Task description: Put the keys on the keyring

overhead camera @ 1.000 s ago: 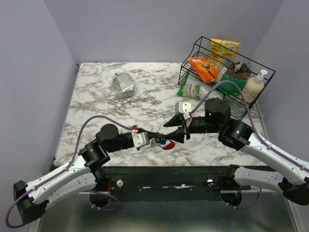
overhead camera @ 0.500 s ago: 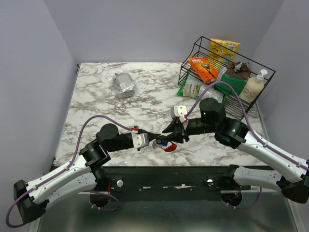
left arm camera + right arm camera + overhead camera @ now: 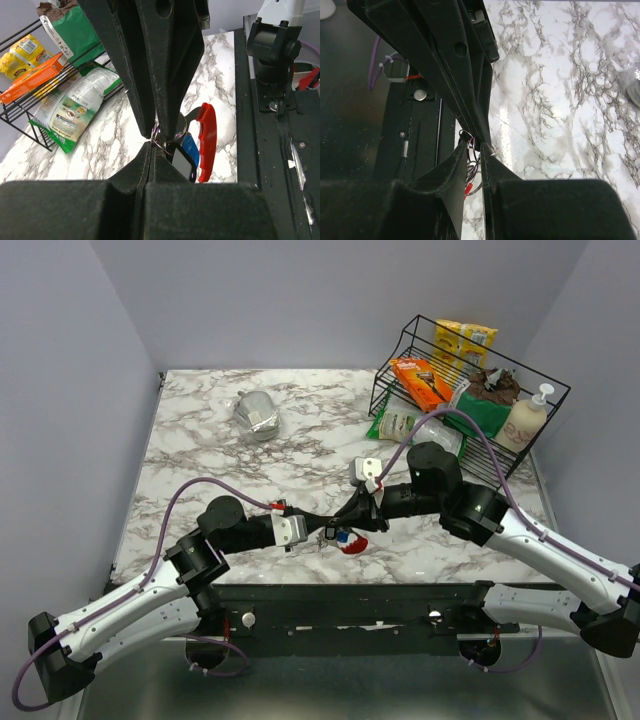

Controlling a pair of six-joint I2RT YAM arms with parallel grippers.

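The robot's left gripper has its fingers pinched on a thin ring and the right gripper is still closing on it while the black key (image 3: 183,162) hangs below, so next the right gripper should shut, and then the left gripper will open, back away and take a new hold on the ring.
The keyring hangs between both grippers high above the table, near its front edge; its thin silver ring (image 3: 158,138) sits where the fingertips meet. A curved red tag (image 3: 206,140), a blue tag (image 3: 190,148) and one black key with a light centre (image 3: 182,163) dangle below it. The red tag also shows in the top view (image 3: 351,545). My left gripper (image 3: 326,533) (image 3: 151,146) is shut on the ring. My right gripper (image 3: 346,522) (image 3: 477,145) reaches in from the right, tips against the left's, nearly shut with ring wire between its fingers. A second key is not visible.
A black wire basket (image 3: 531,372) at the back right holds an orange box, yellow packets, a green bag and a soap bottle (image 3: 525,418). A green-white packet (image 3: 400,426) lies beside it. A crumpled silver object (image 3: 257,414) sits at the back left.
My right gripper has moved left and down until its tips meet my left gripper at the ring. My left gripper and the hanging tags have stayed in place.
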